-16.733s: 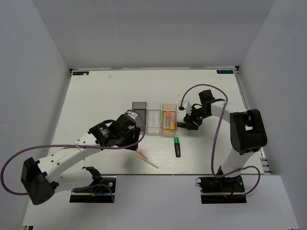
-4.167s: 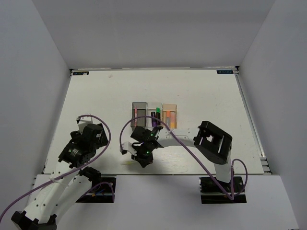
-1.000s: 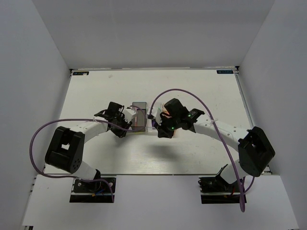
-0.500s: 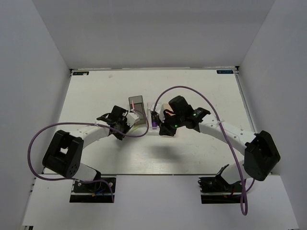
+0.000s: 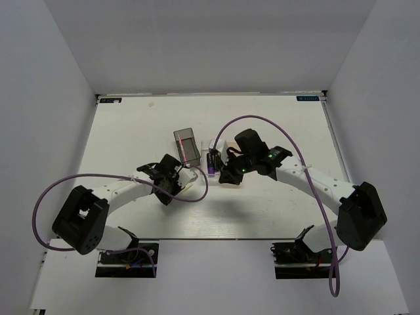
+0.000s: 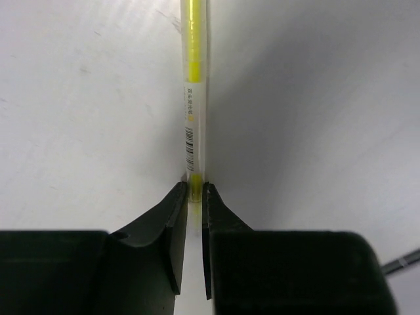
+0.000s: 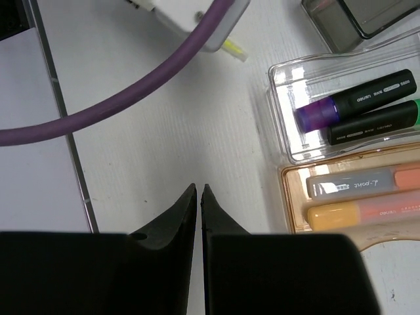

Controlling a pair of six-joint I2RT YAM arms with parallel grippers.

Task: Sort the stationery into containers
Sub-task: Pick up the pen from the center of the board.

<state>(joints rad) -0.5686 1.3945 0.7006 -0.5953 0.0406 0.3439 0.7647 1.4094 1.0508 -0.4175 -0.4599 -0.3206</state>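
I need to release the yellow pen from my left gripper inside the smoky grey bin (image 5: 193, 159), next to the pink pen.
My left gripper (image 6: 195, 191) is shut on the near end of a thin yellow pen (image 6: 193, 98), which runs straight away from the fingers over the white table. From above, that gripper (image 5: 178, 180) is at the near left of the containers. The smoky grey bin (image 5: 186, 146) sits skewed, with a pink pen (image 5: 185, 151) in it. The clear bin (image 7: 283, 98) holds a purple-capped highlighter (image 7: 354, 105) and a green-capped highlighter (image 7: 377, 123). The orange-tan bin (image 7: 292, 203) holds a pale highlighter (image 7: 367, 185) and an orange one (image 7: 361, 213). My right gripper (image 7: 199, 191) is shut and empty, just on the near side of those bins.
The left arm's purple cable (image 7: 131, 98) crosses the right wrist view ahead of the fingers. The right arm (image 5: 289, 172) hides most of the orange-tan bin from above. White walls enclose the table (image 5: 131, 131) on three sides.
The left gripper has closed on the yellow pen and drawn back toward the near side. The grey bin has swung askew from the row. The right gripper has risen and moved toward the bins.
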